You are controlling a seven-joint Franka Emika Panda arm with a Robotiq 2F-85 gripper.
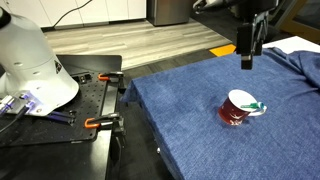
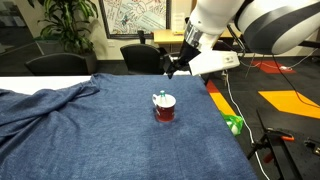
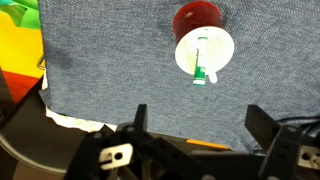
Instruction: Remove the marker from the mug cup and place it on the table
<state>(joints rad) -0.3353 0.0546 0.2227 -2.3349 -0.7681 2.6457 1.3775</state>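
Observation:
The white body of the marker (image 1: 251, 104) (image 3: 201, 65) will be gripped by my gripper by the mug cup's rim, next to the marker's green end that sticks out.
The dark red mug cup (image 1: 236, 110) stands on the blue cloth table (image 1: 200, 130), white handle to one side. The teal-green marker (image 1: 256, 105) rests in it, its end sticking over the rim. In an exterior view the mug (image 2: 164, 107) sits mid-table with the marker (image 2: 160, 97) poking out on top. In the wrist view the mug (image 3: 204, 38) and marker (image 3: 201, 68) are at the top. My gripper (image 1: 248, 60) hovers high above the cloth, beyond the mug, open and empty; it also shows in an exterior view (image 2: 172, 70) and in the wrist view (image 3: 196, 125).
A black workbench (image 1: 70, 130) with orange clamps (image 1: 96, 123) and a white robot base (image 1: 30, 60) stands beside the table. The cloth is bunched at one side (image 2: 40, 105). A green object (image 2: 234, 124) lies at the table's edge. Office chairs (image 2: 140, 58) stand behind.

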